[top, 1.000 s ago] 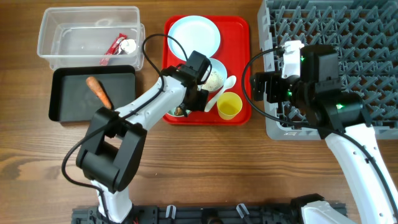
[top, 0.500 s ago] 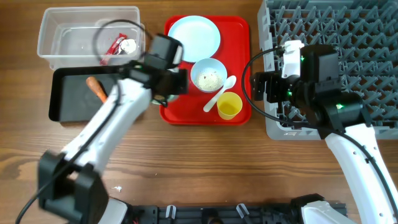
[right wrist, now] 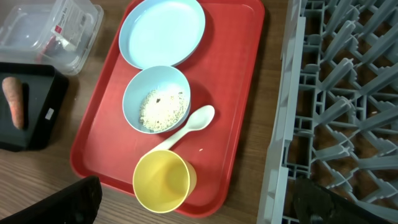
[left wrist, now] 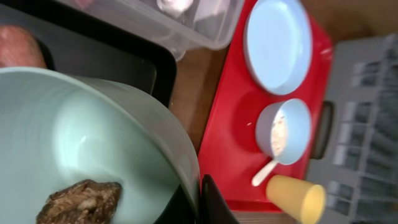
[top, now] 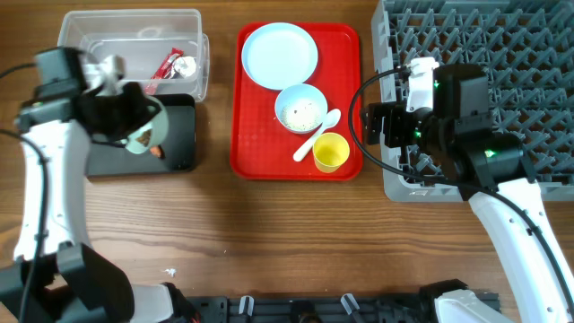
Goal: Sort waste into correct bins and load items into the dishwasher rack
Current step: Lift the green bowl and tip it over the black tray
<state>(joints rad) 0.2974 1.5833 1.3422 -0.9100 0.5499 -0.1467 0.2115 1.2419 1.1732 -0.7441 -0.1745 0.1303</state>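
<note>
My left gripper should release the pale green bowl on the red tray's bare front corner (top: 271, 151) (left wrist: 227, 170), next to the white spoon.
My left gripper (top: 133, 124) is shut on the rim of a pale blue bowl (left wrist: 74, 137) and holds it over the black tray (top: 184, 135). A small brown lump (left wrist: 78, 199) lies inside the bowl. The carrot piece (right wrist: 13, 99) lies in the black tray. The clear tub (top: 108, 40) holds the red wrapper (top: 166, 65) and the foil ball (top: 186, 65). On the red tray (top: 251, 152) are the plate (top: 280, 54), a bowl of rice (top: 300, 108), the white spoon (top: 316, 135) and the yellow cup (top: 331, 152). My right gripper (top: 381, 126) hangs open and holds nothing.
The grey dishwasher rack (top: 502, 54) fills the right side, its left wall (right wrist: 280, 124) right beside my right gripper (right wrist: 199, 208). Bare wooden table (top: 287, 233) runs along the front. A few white crumbs (top: 169, 271) lie near the front edge.
My left arm has swung left, carrying the bowl with the brown lump off the red tray to over the black tray. The right arm has not moved.
</note>
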